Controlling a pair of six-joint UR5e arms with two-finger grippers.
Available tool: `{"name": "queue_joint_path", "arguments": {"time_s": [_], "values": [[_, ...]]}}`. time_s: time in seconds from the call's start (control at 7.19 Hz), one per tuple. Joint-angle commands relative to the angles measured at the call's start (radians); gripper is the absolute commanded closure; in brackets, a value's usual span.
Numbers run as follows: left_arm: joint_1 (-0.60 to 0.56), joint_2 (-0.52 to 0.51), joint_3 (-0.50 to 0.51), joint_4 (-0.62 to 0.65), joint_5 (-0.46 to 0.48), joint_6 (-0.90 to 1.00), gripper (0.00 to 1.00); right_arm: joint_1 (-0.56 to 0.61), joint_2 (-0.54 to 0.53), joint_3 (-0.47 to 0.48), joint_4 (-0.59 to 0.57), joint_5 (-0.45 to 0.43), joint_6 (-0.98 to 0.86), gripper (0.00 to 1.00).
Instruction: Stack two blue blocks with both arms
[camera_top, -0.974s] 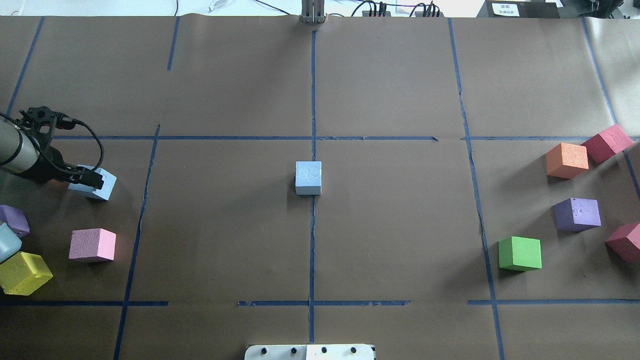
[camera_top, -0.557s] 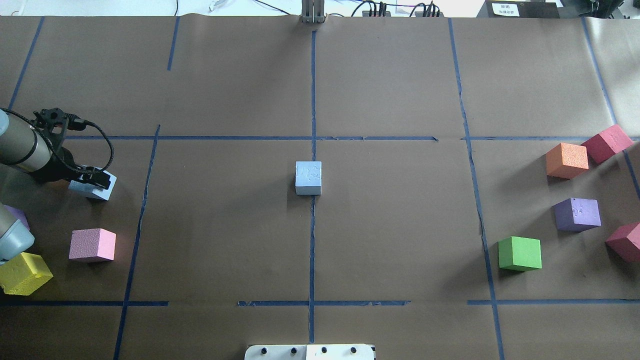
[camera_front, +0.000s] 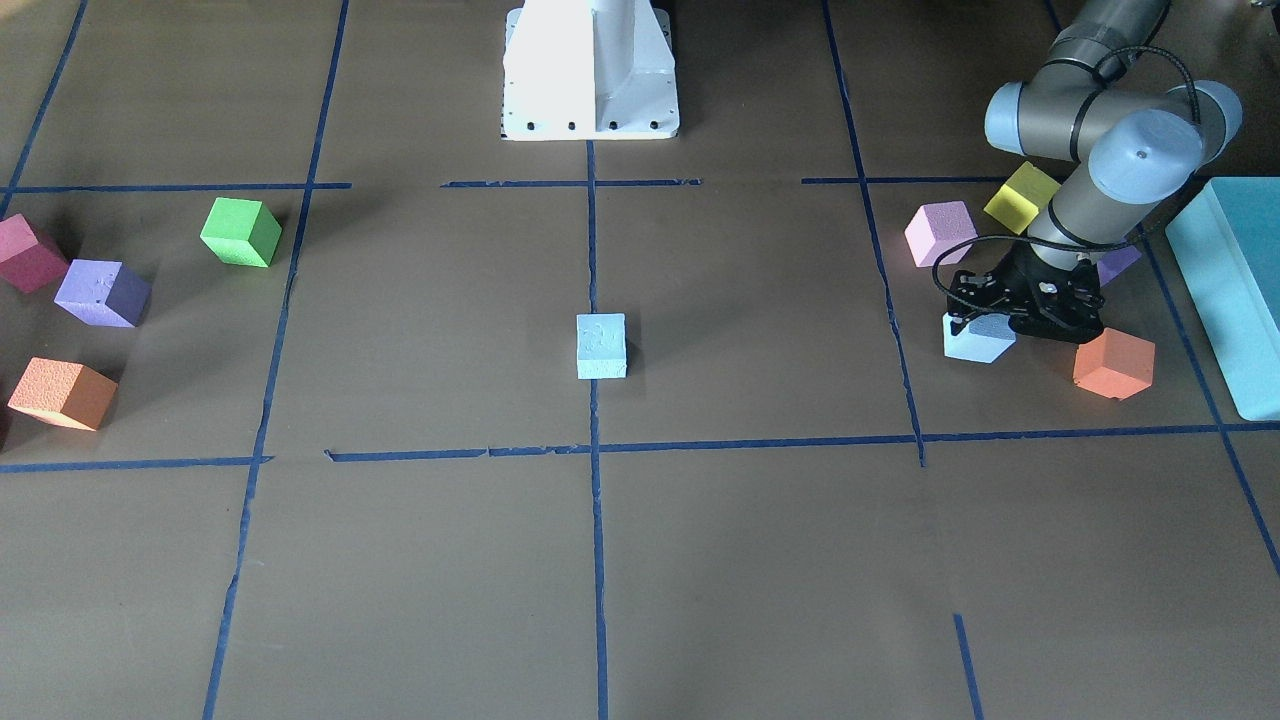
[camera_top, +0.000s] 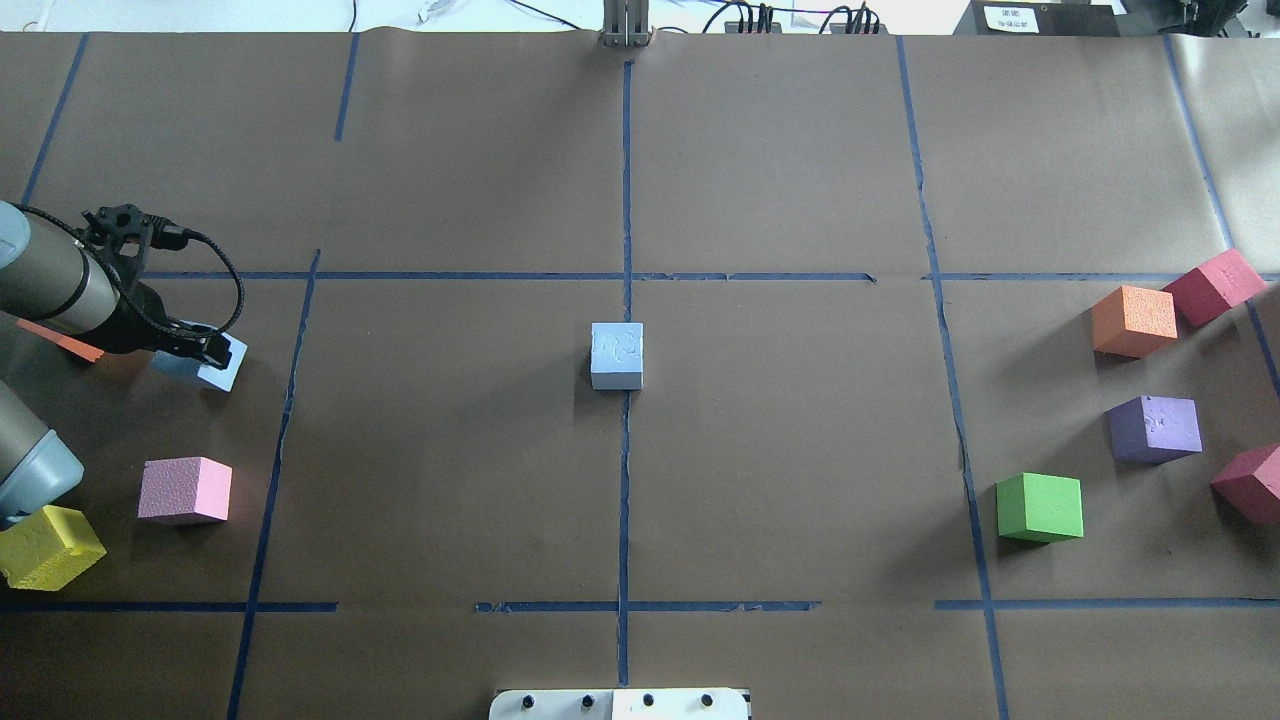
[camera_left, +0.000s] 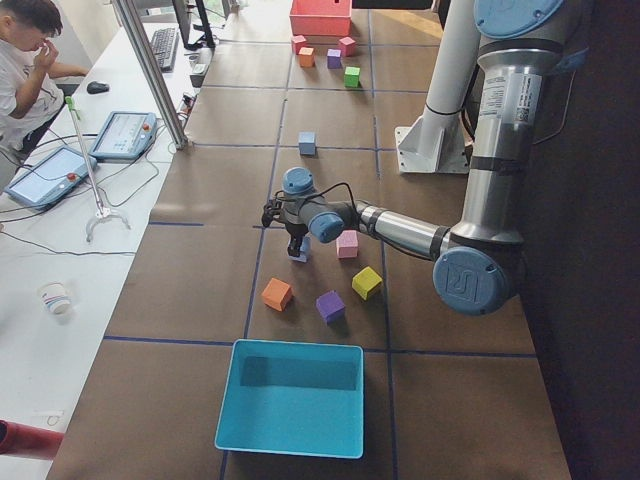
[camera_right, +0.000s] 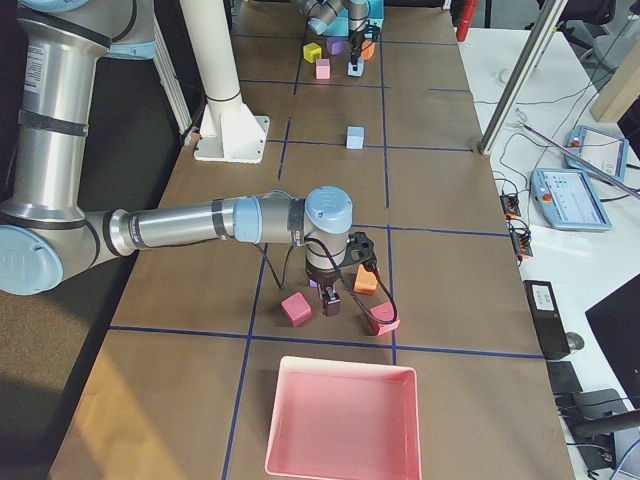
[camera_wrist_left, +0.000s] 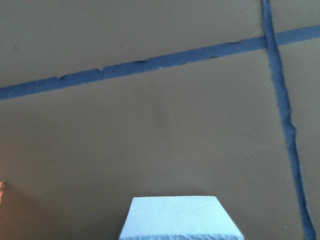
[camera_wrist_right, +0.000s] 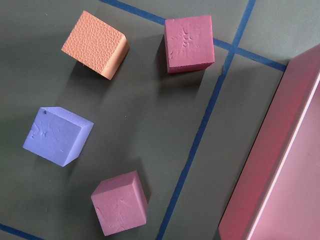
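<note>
My left gripper is going to let go of its blue block on top of the blue block at the table's centre (camera_front: 600, 337).
One blue block (camera_top: 616, 355) sits alone at the table's centre on the blue tape line; it also shows in the front-facing view (camera_front: 601, 346). The second blue block (camera_top: 222, 368) is at the far left, and also shows in the front-facing view (camera_front: 976, 340). My left gripper (camera_top: 205, 352) is shut on it. In the left wrist view this block (camera_wrist_left: 180, 219) fills the bottom centre, and the fingers are out of frame. My right gripper (camera_right: 330, 290) shows only in the exterior right view, above the cubes on the right; I cannot tell whether it is open or shut.
Near the left gripper lie a pink cube (camera_top: 185, 490), a yellow cube (camera_top: 48, 547), an orange cube (camera_front: 1113, 363) and a turquoise box (camera_front: 1235, 290). At the right stand a green cube (camera_top: 1040, 507), a purple cube (camera_top: 1155, 428), an orange cube (camera_top: 1134, 321), red cubes (camera_top: 1213, 285) and a pink tray (camera_right: 340, 420).
My left arm has swung to the right and the blue block in its gripper has shifted slightly right with it. The centre block has not moved.
</note>
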Motion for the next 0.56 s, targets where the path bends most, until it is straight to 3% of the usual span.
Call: {"name": "queue_joint_path", "arguments": {"time_s": [0.0,0.14,0.28,0.42], "values": [[0.030,-0.217,-0.082,0.259,0.003,-0.126,0.82,0.000,0.000,-0.001,0.000,0.013,0.001,0.01],[0.090,-0.375,-0.094,0.474,0.011,-0.169,0.82,0.000,0.000,-0.002,0.000,0.013,0.001,0.01],[0.160,-0.521,-0.070,0.564,0.053,-0.290,0.81,0.000,0.000,-0.003,0.000,0.013,0.001,0.01],[0.229,-0.619,-0.024,0.572,0.125,-0.368,0.81,0.000,0.000,-0.008,0.002,0.013,0.001,0.01]]}}
